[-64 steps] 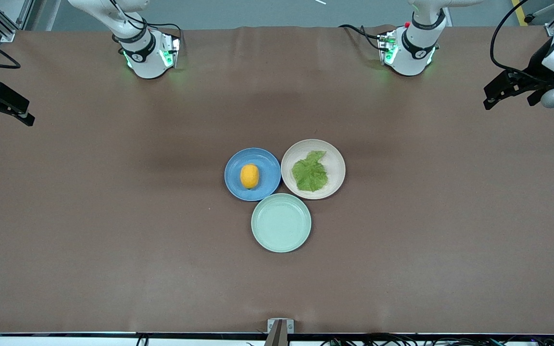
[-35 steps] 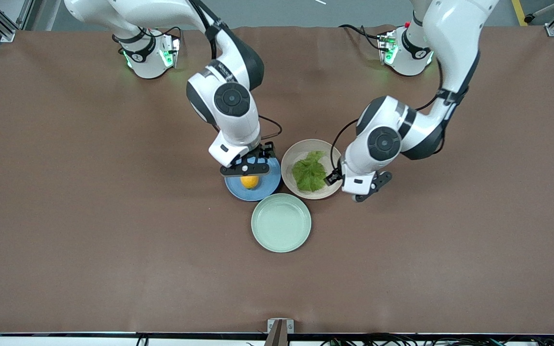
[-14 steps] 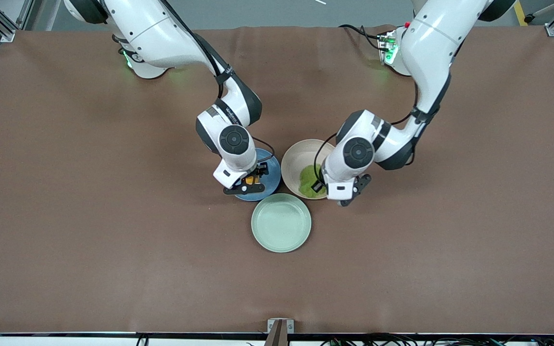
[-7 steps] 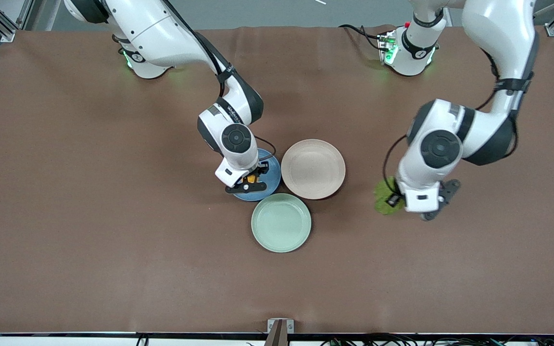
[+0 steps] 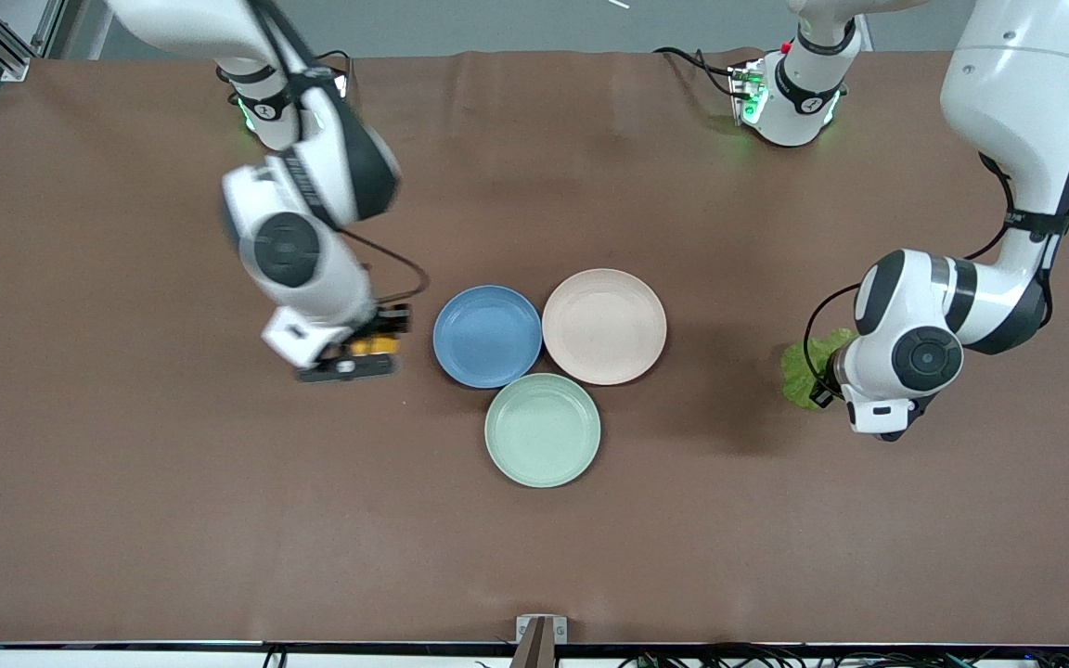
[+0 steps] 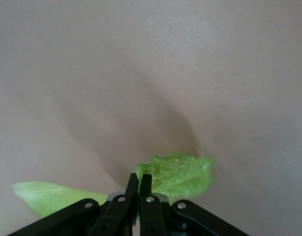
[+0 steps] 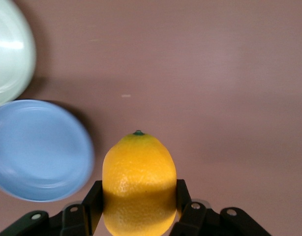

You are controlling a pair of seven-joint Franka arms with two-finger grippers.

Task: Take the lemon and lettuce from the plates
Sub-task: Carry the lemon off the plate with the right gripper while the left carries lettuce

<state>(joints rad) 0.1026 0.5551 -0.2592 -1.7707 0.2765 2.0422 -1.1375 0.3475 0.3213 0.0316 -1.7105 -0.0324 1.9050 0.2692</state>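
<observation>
The lemon will rest on bare table far from the blue plate [image 5: 198, 354], across from the beige plate, after my right gripper lets it go.
My right gripper [image 5: 363, 348] is shut on the orange-yellow lemon [image 7: 139, 182] and holds it over bare table beside the blue plate [image 5: 486, 335], toward the right arm's end. The lemon shows partly under the hand in the front view [image 5: 371, 346]. My left gripper [image 5: 827, 376] is shut on the green lettuce [image 5: 804, 369], held over bare table toward the left arm's end, well away from the beige plate [image 5: 604, 326]. In the left wrist view the leaf [image 6: 178, 173] hangs pinched between the fingers. Both plates hold nothing.
A pale mint-green plate [image 5: 542, 430] with nothing on it sits nearer the front camera, touching the blue and beige plates. The blue plate [image 7: 35, 150] and the mint plate's rim [image 7: 11, 59] show in the right wrist view. Brown table cover all round.
My right gripper lifted the lemon off the blue plate and carried it toward the right arm's end. My left gripper carried the lettuce farther from the beige plate.
</observation>
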